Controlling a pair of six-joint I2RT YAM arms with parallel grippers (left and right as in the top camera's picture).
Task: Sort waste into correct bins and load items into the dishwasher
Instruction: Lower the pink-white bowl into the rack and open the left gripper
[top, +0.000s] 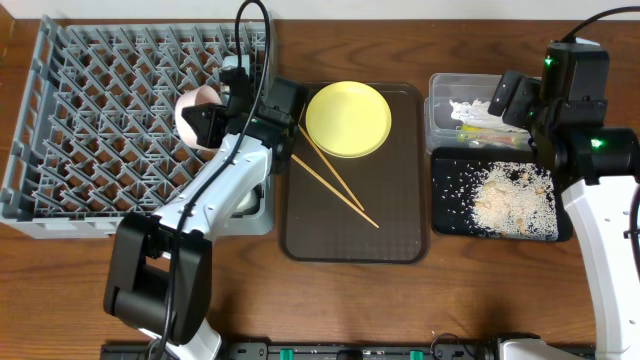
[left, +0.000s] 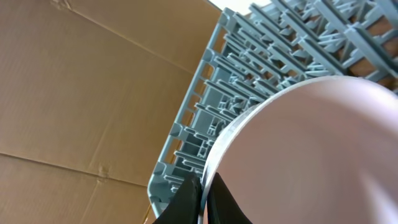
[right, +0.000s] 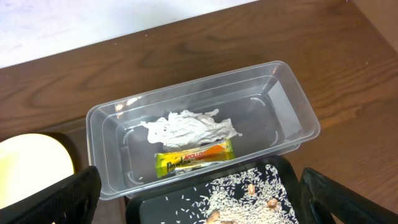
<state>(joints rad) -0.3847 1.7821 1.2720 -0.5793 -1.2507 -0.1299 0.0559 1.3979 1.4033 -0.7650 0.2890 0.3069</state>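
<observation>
I will let go of the white bowl, still on edge over the rack, with my left gripper in the grey dish rack (top: 232, 143) just behind the pale round item.
My left gripper (top: 213, 122) is shut on the rim of the white bowl (top: 192, 106) and holds it on edge over the right part of the grey dish rack (top: 90, 130). In the left wrist view the fingers (left: 202, 182) pinch the bowl's rim (left: 311, 155) above the rack (left: 261, 56). The yellow plate (top: 348, 118) and two chopsticks (top: 335, 180) lie on the brown tray (top: 400, 230). My right gripper (top: 512, 98) is wide open and empty (right: 199, 205) above the clear tub (right: 292, 106), which holds the white paper (right: 189, 127) and the snack wrapper (right: 194, 155). Rice lies on the black tray (top: 445, 215).
A pale round item (top: 246, 203) sits at the rack's front right corner, mostly hidden under my left arm. The clear tub (top: 440, 105) stands just behind the black tray at the right. The rice pile (top: 515, 200) holds a few brown bits.
</observation>
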